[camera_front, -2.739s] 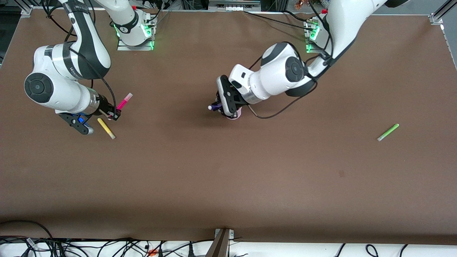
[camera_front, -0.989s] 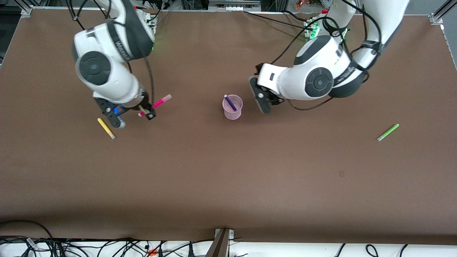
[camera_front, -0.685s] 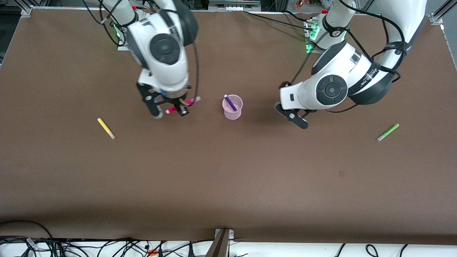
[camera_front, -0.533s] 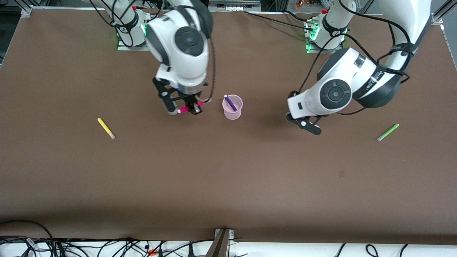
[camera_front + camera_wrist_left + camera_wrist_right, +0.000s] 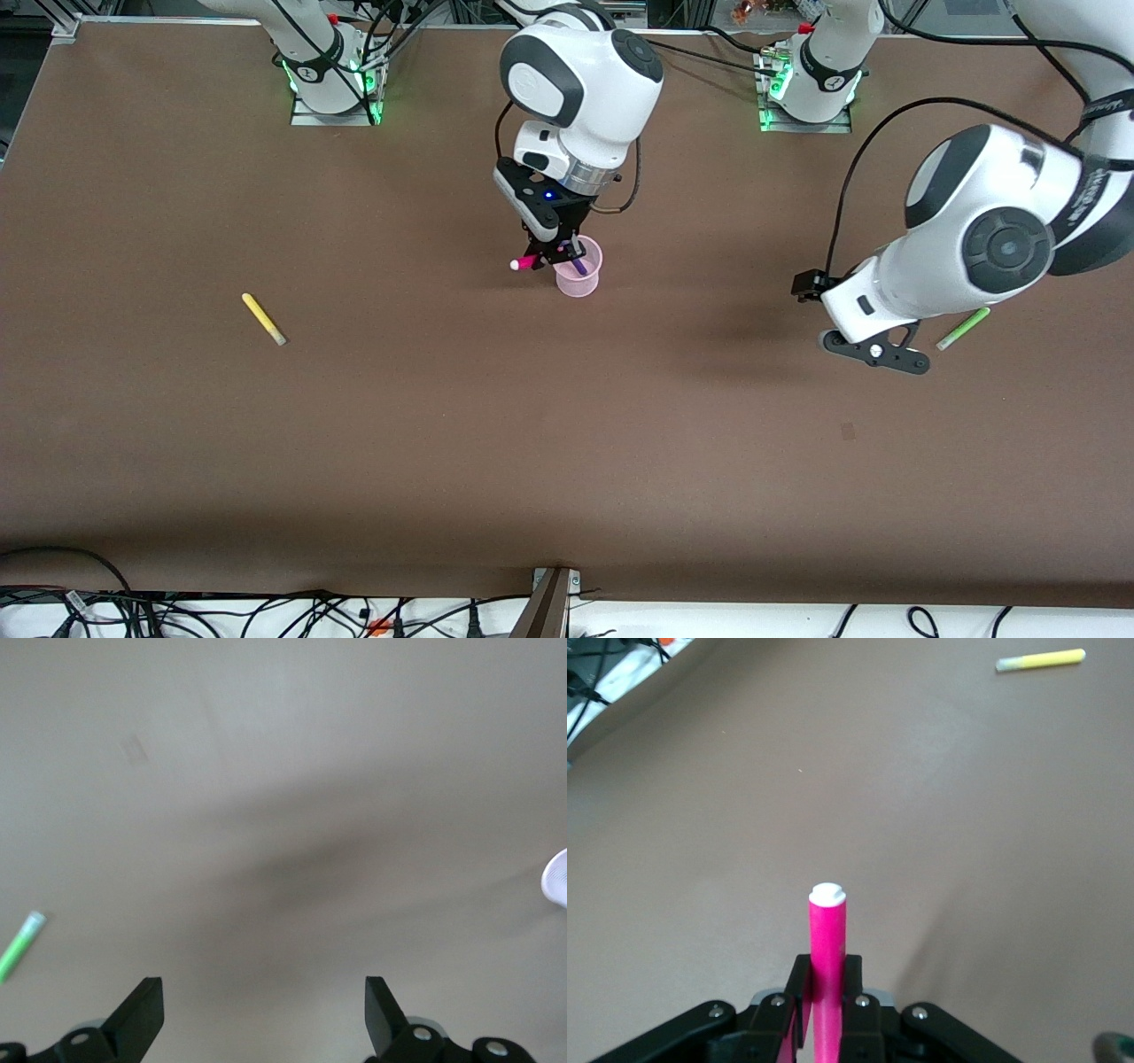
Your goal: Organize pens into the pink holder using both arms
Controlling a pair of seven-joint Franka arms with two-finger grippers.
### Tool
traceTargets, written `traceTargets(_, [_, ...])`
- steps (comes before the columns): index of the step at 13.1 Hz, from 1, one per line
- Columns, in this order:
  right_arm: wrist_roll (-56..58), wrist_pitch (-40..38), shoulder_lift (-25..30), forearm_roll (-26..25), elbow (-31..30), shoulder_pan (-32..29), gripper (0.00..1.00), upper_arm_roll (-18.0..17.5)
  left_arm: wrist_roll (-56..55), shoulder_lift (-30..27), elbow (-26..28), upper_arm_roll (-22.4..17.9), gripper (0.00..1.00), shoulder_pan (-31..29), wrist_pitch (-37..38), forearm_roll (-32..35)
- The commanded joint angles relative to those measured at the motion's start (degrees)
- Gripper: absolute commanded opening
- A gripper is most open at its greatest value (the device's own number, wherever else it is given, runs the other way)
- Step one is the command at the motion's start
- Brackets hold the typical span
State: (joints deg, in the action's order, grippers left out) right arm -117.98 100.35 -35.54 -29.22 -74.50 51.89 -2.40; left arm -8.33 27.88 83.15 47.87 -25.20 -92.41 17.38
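My right gripper should release the magenta pen, now held higher than the holder, inside the pink holder (image 5: 571,271), next to the dark purple pen.
The pink holder (image 5: 580,282) stands mid-table with the dark purple pen (image 5: 578,263) leaning inside it. My right gripper (image 5: 547,257) hangs at the holder's rim, shut on the magenta pen (image 5: 524,263), whose pale tip sticks out sideways toward the right arm's end. The right wrist view shows that pen (image 5: 827,939) clamped between the fingers of the right gripper (image 5: 826,992). The yellow pen (image 5: 264,318) (image 5: 1041,660) lies flat toward the right arm's end. My left gripper (image 5: 875,353) (image 5: 261,1010) is open and holds nothing, over the table beside the light green pen (image 5: 964,328) (image 5: 19,943).
Both arm bases (image 5: 332,84) (image 5: 806,89) sit along the table edge farthest from the front camera. Cables trail past the near edge (image 5: 549,585). The holder's rim (image 5: 556,879) shows at the border of the left wrist view.
The right arm carried the magenta pen from beside the yellow pen over to the holder's rim. The left arm swung away from the holder toward the green pen, and is now open.
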Motion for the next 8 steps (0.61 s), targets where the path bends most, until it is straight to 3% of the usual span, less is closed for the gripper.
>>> traceTargets(1, [-4.53,-1.30,-3.91,-1.37,2.25,1.28,0.00,0.82,4.98,-0.46,-6.23,-0.23,1.00,-0.64,0.91,1.26])
traceTargets(6, [-10.86,-0.86,-6.29,-1.81,2.25,2.07,0.00,0.82,4.81,-2.90,-11.68,-1.63,1.00,-1.26,7.75,3.98])
traceTargets(8, [-12.71,-0.95,-6.56,-2.95,2.25,3.48,0.00,0.90,4.64,-4.49,-12.49,-5.56,1.00,-1.00,8.91,2.67])
